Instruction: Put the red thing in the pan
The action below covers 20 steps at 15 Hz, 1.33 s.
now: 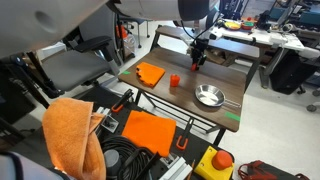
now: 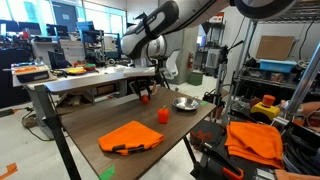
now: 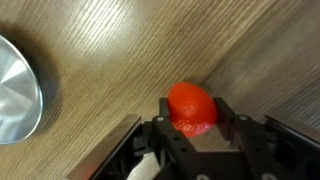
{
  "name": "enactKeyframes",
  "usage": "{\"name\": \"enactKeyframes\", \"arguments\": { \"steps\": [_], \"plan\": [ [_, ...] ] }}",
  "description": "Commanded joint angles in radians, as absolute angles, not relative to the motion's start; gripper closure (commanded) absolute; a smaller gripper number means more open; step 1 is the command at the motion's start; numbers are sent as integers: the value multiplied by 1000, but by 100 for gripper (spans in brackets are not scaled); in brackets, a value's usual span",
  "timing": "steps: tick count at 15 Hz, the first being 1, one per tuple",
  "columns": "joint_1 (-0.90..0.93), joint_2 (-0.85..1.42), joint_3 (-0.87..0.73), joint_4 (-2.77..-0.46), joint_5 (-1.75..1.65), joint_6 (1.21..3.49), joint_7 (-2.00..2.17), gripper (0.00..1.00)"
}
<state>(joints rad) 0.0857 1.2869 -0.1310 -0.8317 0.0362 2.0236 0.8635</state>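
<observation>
The robot's gripper will release the red thing near the middle of the silver pan's bottom (image 1: 210, 95).
In the wrist view the small roundish red thing (image 3: 190, 103) sits between my gripper's (image 3: 195, 112) two black fingers, which press on both of its sides, just over the wooden table. The shiny silver pan's rim (image 3: 18, 88) shows at the left edge of that view, apart from the red thing. In both exterior views the gripper (image 1: 197, 58) (image 2: 145, 94) is low at the far end of the table, and the pan (image 1: 209, 95) (image 2: 185, 103) lies some way off. I cannot tell whether the red thing (image 2: 145, 100) still touches the table.
A red-orange cup-like cylinder (image 1: 174, 80) (image 2: 163, 115) stands mid-table between gripper and pan. A flat orange cloth (image 1: 151, 73) (image 2: 131, 136) lies on the table. More orange cloths (image 1: 150, 130), cables and a cart are beside the table. Desks with clutter stand behind.
</observation>
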Motion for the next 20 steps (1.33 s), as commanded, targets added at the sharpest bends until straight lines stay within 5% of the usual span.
{"name": "enactKeyframes", "arguments": {
  "steps": [1,20],
  "plan": [
    [66,1228,-117,-879,47,2012,819,78],
    [67,771,-225,-1760,-48,2408,684,78]
  ]
}}
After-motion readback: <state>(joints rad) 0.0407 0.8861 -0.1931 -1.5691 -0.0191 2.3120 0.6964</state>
